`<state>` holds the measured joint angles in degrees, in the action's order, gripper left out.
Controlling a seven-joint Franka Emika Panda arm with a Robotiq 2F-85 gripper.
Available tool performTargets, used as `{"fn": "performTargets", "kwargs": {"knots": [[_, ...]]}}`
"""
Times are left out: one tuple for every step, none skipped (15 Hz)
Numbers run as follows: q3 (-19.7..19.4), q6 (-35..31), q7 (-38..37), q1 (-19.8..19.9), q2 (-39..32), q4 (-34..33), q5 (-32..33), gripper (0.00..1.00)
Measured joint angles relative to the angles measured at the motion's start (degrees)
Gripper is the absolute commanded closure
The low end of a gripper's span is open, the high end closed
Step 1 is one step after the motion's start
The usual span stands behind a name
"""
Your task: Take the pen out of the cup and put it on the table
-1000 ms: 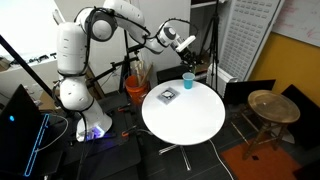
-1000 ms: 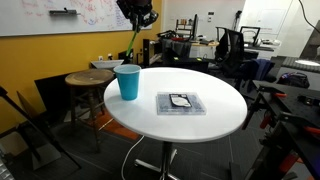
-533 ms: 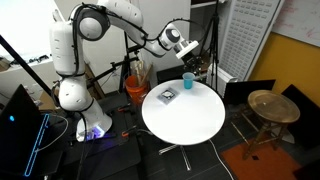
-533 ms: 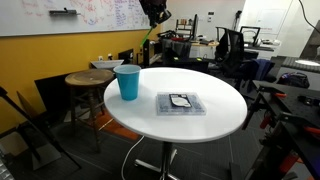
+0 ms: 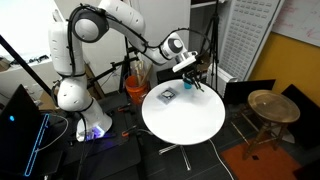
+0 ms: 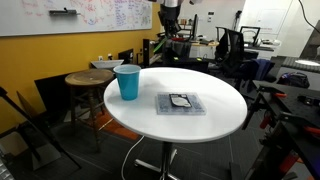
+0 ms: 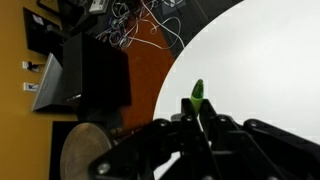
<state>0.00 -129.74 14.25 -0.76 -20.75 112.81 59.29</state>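
The robot's gripper should release the thin green pen, now held over the white table, near the middle of the white table [image 5: 197, 110], a little toward the brown stool.
My gripper [image 7: 198, 108] is shut on the thin green pen [image 7: 198, 92], whose tip sticks out between the fingers over the white table [image 7: 270, 70]. In both exterior views the gripper [image 5: 193, 76] [image 6: 170, 20] hangs above the far side of the round table [image 5: 185, 120] [image 6: 205, 125]. The light-blue cup [image 6: 127, 81] stands upright near the table's edge, apart from the gripper. In the exterior view with the whole arm, the gripper partly hides the cup.
A flat dark square object [image 5: 167, 96] [image 6: 180, 102] lies on the table. A round brown stool [image 5: 266, 105] [image 6: 88, 79] [image 7: 85, 150] stands beside the table. Chairs, cables and clutter lie on the floor behind it.
The gripper has carried the pen away from the cup, sideways across the far side of the table. The cup has stayed in place.
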Motion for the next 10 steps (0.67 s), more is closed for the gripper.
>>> {"fn": "performTargets", "kwargs": {"knots": [[-0.06, -0.30, -2.73, 0.12, 0.00, 0.70, 0.11, 0.97], [-0.10, -0.70, -5.52, 0.15, -0.01, 1.41, 0.27, 0.97], [-0.11, -1.05, -8.56, 0.13, -0.03, 2.09, 0.79, 0.97], [-0.11, -1.42, -11.71, 0.07, -0.10, 2.73, 1.58, 0.97], [-0.11, -1.56, -14.92, -0.05, -0.20, 3.29, 2.72, 0.97], [-0.11, -1.56, -18.12, -0.22, -0.33, 3.80, 4.02, 0.97], [-0.11, -1.56, -21.50, -0.43, -0.52, 4.21, 5.63, 0.97], [-0.12, -1.55, -24.90, -0.67, -0.79, 4.54, 7.20, 0.97], [-0.12, -1.55, -28.05, -0.87, -1.14, 4.84, 8.62, 0.97], [-0.12, -1.55, -30.84, -1.07, -1.57, 5.04, 9.77, 0.97]]}}
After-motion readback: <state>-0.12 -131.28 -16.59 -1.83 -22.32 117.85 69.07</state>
